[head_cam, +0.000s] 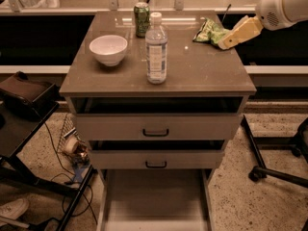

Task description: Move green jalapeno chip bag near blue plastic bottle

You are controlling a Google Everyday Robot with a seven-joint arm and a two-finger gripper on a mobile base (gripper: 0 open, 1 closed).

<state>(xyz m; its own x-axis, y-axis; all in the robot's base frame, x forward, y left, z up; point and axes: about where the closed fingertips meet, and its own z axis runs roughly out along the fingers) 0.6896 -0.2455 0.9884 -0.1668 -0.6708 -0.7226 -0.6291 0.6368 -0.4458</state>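
Observation:
My gripper is to reach over the middle (213, 30) of the green jalapeno chip bag next and close there.
The green jalapeno chip bag (208, 32) lies crumpled at the back right of the brown cabinet top (192, 73). The plastic bottle (156, 49), clear with a white cap and pale label, stands upright near the middle of the top. My gripper (226, 44) reaches in from the upper right on a white arm (284, 4). Its pale yellow tip is right at the bag's right edge in the picture, but well above the top. The bag lies well to the right of the bottle and behind it.
A white bowl (108, 48) sits at the left of the top and a green can (141, 19) stands behind the bottle. Below are two closed drawers (155, 127) above a wide-open bottom one. A black stand (24, 109) is at the left, a chair base (274, 170) at the right.

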